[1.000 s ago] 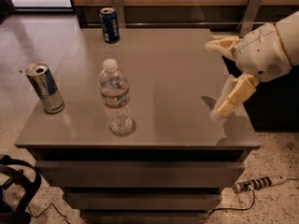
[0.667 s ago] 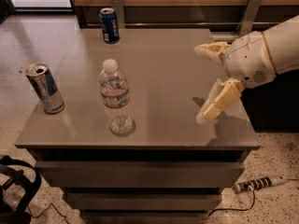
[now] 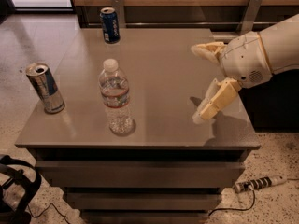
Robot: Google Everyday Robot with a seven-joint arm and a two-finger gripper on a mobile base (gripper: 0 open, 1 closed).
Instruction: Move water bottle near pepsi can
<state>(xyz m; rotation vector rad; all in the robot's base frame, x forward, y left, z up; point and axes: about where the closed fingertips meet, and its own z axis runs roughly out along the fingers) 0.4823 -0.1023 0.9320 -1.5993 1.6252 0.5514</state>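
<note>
Next, my gripper goes to the water bottle's middle (image 3: pixel 117 103), by its red-and-white label, and closes there.
The water bottle (image 3: pixel 115 97), clear with a white cap and a thin red-and-white label band, stands upright near the front of the grey table (image 3: pixel 163 69). The pepsi can (image 3: pixel 110 25), dark blue with a silver top, stands at the table's far edge, well behind the bottle. My gripper (image 3: pixel 196 83) hangs over the right side of the table, open, its two cream fingers (image 3: pixel 212 104) spread wide and pointing left toward the bottle. It holds nothing and is well to the right of the bottle.
A slimmer silver-and-blue can (image 3: pixel 44 87) stands near the table's left edge. Drawers sit below the tabletop. A wooden wall with metal brackets (image 3: pixel 250 8) runs behind. A power strip (image 3: pixel 259 183) and cable lie on the floor at right, black gear (image 3: pixel 14 190) at bottom left.
My gripper has moved left over the table toward the bottle, staying open. The bottle and both cans have not moved.
</note>
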